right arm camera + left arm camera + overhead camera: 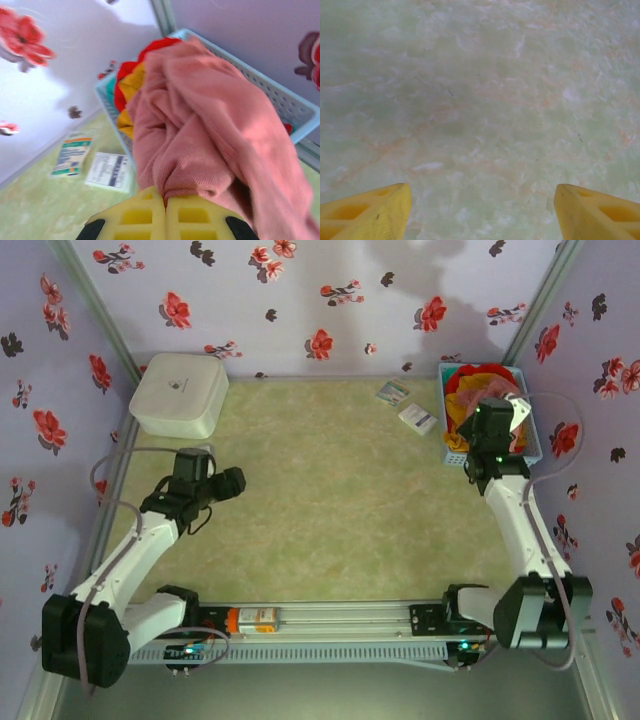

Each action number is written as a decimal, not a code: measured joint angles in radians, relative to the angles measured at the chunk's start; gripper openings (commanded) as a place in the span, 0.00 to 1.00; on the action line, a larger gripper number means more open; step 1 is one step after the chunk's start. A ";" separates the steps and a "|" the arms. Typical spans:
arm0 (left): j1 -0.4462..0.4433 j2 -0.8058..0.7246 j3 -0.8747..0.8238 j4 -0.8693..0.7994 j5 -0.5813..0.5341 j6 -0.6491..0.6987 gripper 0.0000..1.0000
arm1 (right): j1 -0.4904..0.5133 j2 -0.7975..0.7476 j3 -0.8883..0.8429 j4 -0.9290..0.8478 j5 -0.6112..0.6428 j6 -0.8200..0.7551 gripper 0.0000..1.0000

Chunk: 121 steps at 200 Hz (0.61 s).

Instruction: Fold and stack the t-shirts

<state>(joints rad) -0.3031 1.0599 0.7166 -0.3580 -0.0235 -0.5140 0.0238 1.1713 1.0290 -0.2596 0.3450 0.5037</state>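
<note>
Next, my right gripper lets go of the salmon-pink t-shirt on the bare table [282, 524] just past the fingertips of my left gripper.
A salmon-pink t-shirt [210, 125] bulges out of a light blue basket [280, 100], with yellow [131, 82] and red t-shirts [150, 49] beneath it. My right gripper [165, 196] is shut on a fold of the pink t-shirt at the basket's near edge. From above, the right gripper [492, 420] sits over the basket [452, 450] at the back right, where red and yellow cloth [470, 380] shows. My left gripper [482, 210] hangs open over bare table, yellow fingertips [375, 210] wide apart with nothing between them; it sits at the left [228, 483].
A white rounded-square box [180, 393] stands at the back left. Two small printed packets [393, 392] [417, 418] lie on the table left of the basket. Flowered walls close off the back and both sides.
</note>
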 measured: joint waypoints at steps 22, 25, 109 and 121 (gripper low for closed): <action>0.000 0.034 0.023 0.006 0.025 0.001 0.76 | 0.051 -0.063 0.003 -0.006 -0.043 -0.054 0.00; 0.000 0.039 0.027 0.006 0.026 0.002 0.76 | 0.061 -0.069 0.005 -0.009 -0.051 -0.063 0.00; 0.074 0.100 0.123 0.019 0.104 0.022 0.77 | 0.613 0.002 0.192 -0.116 -0.206 -0.288 0.00; 0.100 0.100 0.145 0.005 0.115 0.023 0.78 | 0.711 0.045 0.212 -0.119 -0.206 -0.315 0.00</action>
<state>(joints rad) -0.2028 1.1599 0.8616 -0.3534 0.0914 -0.4911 0.7353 1.2163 1.2415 -0.3786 0.1394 0.1886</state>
